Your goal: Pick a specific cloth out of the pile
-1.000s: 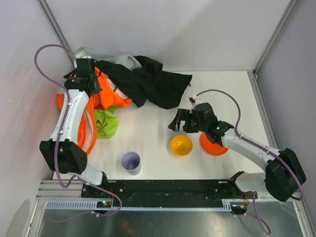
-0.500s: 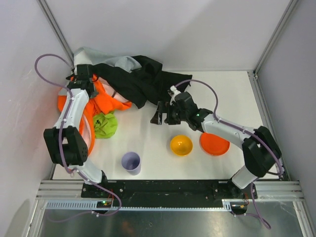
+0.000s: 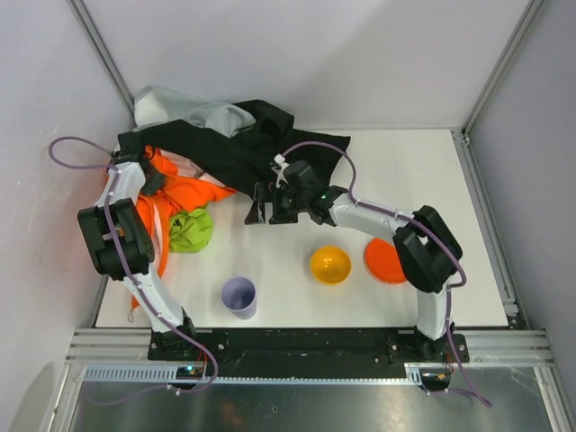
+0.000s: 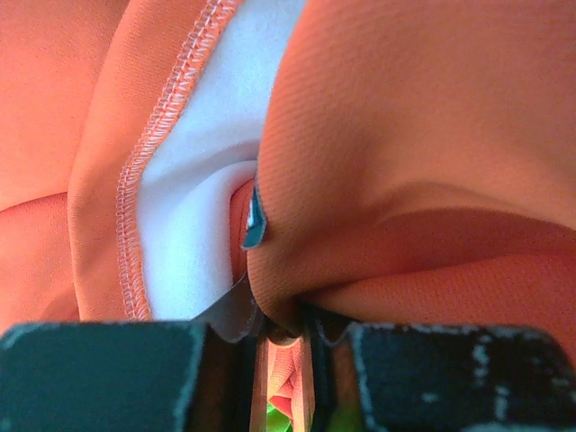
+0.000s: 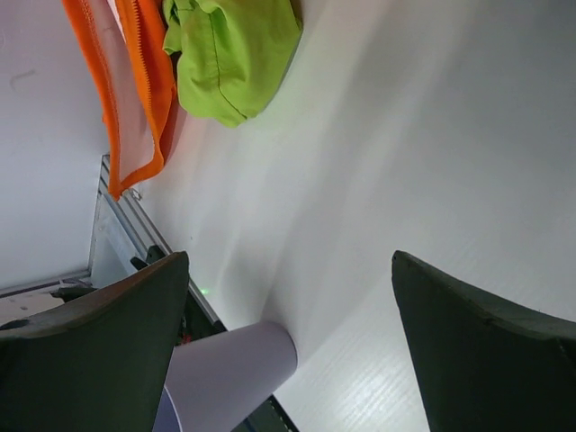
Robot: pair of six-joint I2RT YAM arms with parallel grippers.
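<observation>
Next, my right gripper should go to the lime-green cloth's loose edge (image 3: 202, 238) (image 5: 256, 103) facing the purple cup and close there, away from the orange garment.
The lime-green cloth (image 3: 191, 229) lies bunched on the table at the near edge of the pile (image 3: 229, 148), which is black, grey and orange garments. My left gripper (image 3: 144, 173) is buried in the pile's left side. In the left wrist view it (image 4: 283, 328) is shut on a fold of the orange garment (image 4: 414, 135), with a sliver of green below. My right gripper (image 3: 260, 206) hovers open and holds nothing, to the right of the cloth and just in front of the black garment. In the right wrist view the cloth (image 5: 234, 54) lies far ahead of its open fingers (image 5: 99, 351).
A purple cup (image 3: 238, 295) stands near the front, also in the right wrist view (image 5: 225, 373). A yellow bowl (image 3: 330, 264) and an orange bowl (image 3: 385, 261) sit right of centre. White walls close in on the left and back.
My right arm swung left from the bowls to the pile's front edge, still open. My left gripper moved down with the orange garment, and the black garment spread over it.
</observation>
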